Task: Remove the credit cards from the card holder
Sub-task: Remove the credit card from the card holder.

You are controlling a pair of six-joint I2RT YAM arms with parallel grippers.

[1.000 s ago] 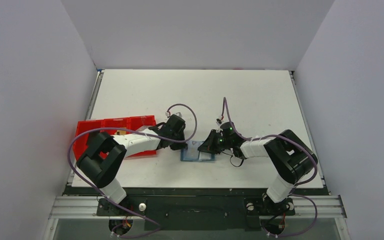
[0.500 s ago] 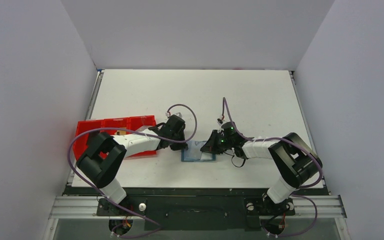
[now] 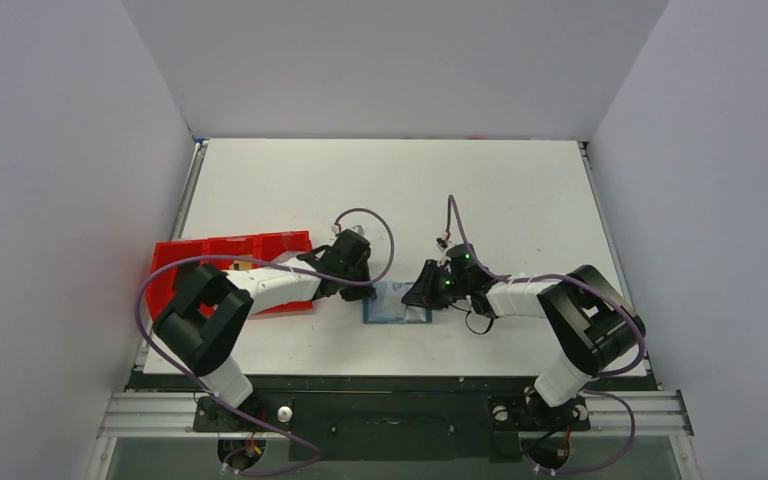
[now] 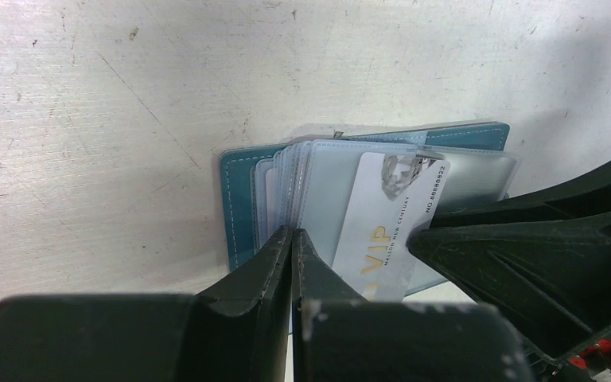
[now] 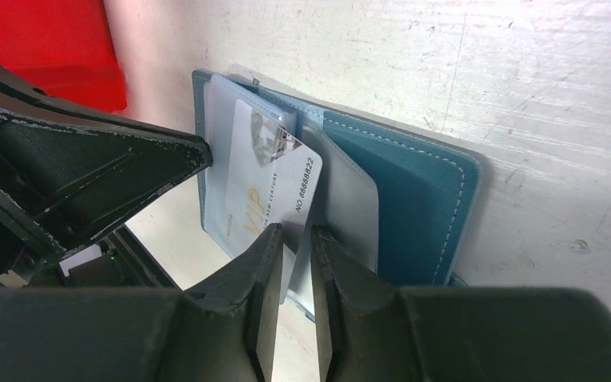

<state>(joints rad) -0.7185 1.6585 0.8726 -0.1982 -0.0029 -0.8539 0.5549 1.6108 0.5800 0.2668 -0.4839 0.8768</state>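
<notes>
The VIP card is still partway in its sleeve, so the robot's right gripper will open and pinch the card's protruding edge [image 5: 305, 181] while the left gripper pins the sleeves.
The blue card holder [image 3: 396, 303] lies open on the white table between both arms, its clear sleeves fanned out [image 4: 239, 199] [image 5: 414, 191]. A pale credit card [image 4: 390, 215] [image 5: 274, 187] with gold "VIP" lettering sticks partway out of a sleeve. My left gripper [image 3: 366, 290] [image 4: 293, 232] is shut, its tips resting on the sleeves at the holder's left side. My right gripper [image 3: 422, 298] [image 5: 296, 232] stands at the holder's right edge with its jaws a narrow gap apart. The card's corner lies in that gap. No other card shows.
A red tray [image 3: 230, 250] [image 5: 48, 48] with three compartments stands left of the holder, partly under the left arm. The arms' purple cables loop above both wrists. White walls close in the table on three sides.
The right gripper's jaws have parted slightly from shut. The right arm has shifted a little. The left arm and the holder have stayed put.
</notes>
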